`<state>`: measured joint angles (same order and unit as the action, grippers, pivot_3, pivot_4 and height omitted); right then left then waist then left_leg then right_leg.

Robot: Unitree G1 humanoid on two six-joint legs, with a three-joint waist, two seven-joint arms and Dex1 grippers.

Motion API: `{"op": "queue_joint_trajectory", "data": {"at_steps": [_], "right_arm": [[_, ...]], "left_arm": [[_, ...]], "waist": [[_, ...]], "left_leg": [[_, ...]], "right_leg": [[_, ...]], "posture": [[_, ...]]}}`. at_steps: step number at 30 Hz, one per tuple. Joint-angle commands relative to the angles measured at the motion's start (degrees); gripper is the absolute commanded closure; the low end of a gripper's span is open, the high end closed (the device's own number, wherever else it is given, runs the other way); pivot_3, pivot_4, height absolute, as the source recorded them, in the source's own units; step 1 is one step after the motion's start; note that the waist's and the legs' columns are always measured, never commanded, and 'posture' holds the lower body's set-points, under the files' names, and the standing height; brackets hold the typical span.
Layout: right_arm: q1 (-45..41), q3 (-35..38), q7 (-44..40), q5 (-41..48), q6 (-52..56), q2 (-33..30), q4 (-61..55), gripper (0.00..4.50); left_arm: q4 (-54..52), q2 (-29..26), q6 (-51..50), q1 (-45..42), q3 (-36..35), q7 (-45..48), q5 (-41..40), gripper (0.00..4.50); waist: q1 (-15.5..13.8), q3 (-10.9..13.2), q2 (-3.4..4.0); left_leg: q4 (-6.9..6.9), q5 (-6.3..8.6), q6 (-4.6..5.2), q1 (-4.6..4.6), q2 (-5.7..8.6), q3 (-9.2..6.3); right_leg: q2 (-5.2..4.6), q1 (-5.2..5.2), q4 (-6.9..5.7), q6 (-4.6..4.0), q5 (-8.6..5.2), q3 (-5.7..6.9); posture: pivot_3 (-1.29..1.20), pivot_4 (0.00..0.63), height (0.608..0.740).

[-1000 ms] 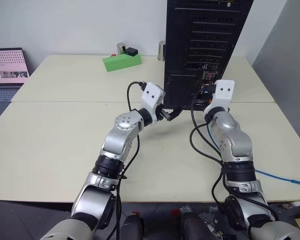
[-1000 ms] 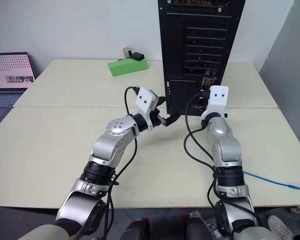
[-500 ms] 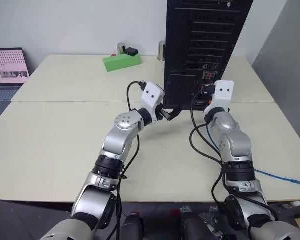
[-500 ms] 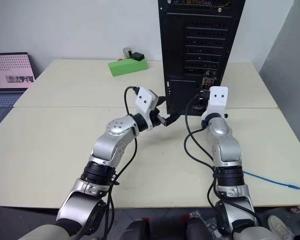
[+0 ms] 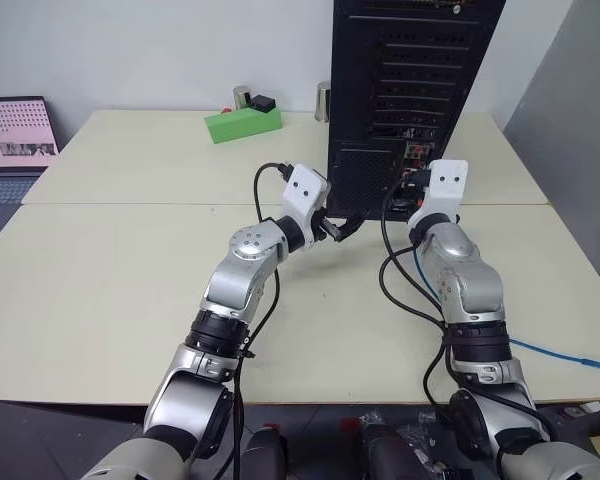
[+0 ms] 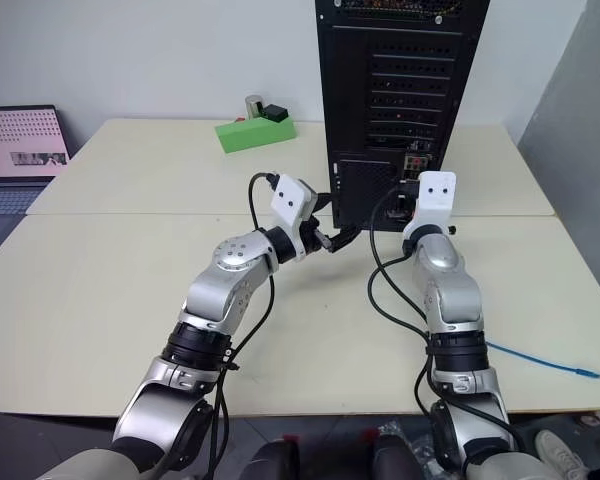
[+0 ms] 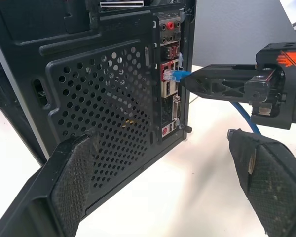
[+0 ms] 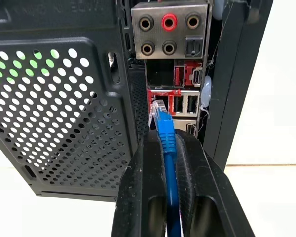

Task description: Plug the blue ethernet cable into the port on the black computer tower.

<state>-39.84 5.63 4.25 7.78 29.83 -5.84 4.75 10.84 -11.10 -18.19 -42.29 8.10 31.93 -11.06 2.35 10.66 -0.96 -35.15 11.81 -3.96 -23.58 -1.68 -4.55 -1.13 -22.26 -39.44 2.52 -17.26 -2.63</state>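
Observation:
Next, I let go of the blue ethernet cable with my right gripper in the red-rimmed port of the tower's silver connector strip (image 5: 412,175) (image 8: 161,102). The cable's plug tip is now at that port.
The black computer tower (image 5: 410,80) stands at the table's far side with its rear face towards me. My right gripper (image 8: 164,137) is shut on the blue ethernet cable (image 8: 166,136), just behind its clear plug. The plug's tip (image 7: 170,75) sits at the red-rimmed port (image 8: 154,98) in the silver connector strip (image 8: 170,29); how far in it is I cannot tell. The cable's other end (image 5: 583,361) lies on the table at the right. My left gripper (image 7: 170,182) hangs open beside the tower's mesh grille (image 7: 108,108), holding nothing.
A green block (image 5: 242,122) and two small metal cylinders (image 5: 242,96) stand at the back of the table. A laptop (image 5: 15,140) sits at the far left. Black arm cables (image 5: 390,280) loop on the table below the right gripper. A grey wall (image 5: 580,150) runs close along the right.

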Motion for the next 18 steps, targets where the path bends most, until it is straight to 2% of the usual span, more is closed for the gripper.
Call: {"op": "queue_joint_trajectory", "data": {"at_steps": [1, 13, 18], "right_arm": [[-2.37, 1.11, 0.65, -0.75, -1.52, -0.83, -2.74, 4.49], [-2.43, 1.02, 1.67, -0.9, -0.88, -0.52, -0.61, 4.49], [-3.38, 2.09, 4.13, 0.25, -0.18, 1.99, -0.22, 4.49]], "left_arm": [[-1.41, 0.29, 1.39, -0.59, -0.58, 0.05, 0.34, 0.09], [-1.57, 0.25, 1.43, -0.37, -0.46, 0.12, 0.59, 0.09], [-1.41, 0.31, 1.48, -0.46, -0.43, 0.11, 0.7, 0.09]], "waist": [[0.0, 0.0, 0.0], [-0.08, 0.0, 0.0], [-0.03, 0.0, 0.0]], "left_leg": [[0.0, 0.0, 0.0, 0.0, 0.0, 0.0], [0.01, 0.0, 0.0, -0.05, 0.0, -0.01], [0.01, 0.0, 0.0, -0.05, 0.0, -0.01]], "right_leg": [[0.0, 0.0, 0.0, 0.0, 0.0, 0.0], [0.0, -0.01, 0.05, 0.0, 0.0, 0.02], [0.0, -0.02, 0.05, 0.0, 0.0, 0.02]], "posture": [[0.0, 0.15, 0.74], [0.0, 0.15, 0.74], [0.0, 0.15, 0.74]]}}
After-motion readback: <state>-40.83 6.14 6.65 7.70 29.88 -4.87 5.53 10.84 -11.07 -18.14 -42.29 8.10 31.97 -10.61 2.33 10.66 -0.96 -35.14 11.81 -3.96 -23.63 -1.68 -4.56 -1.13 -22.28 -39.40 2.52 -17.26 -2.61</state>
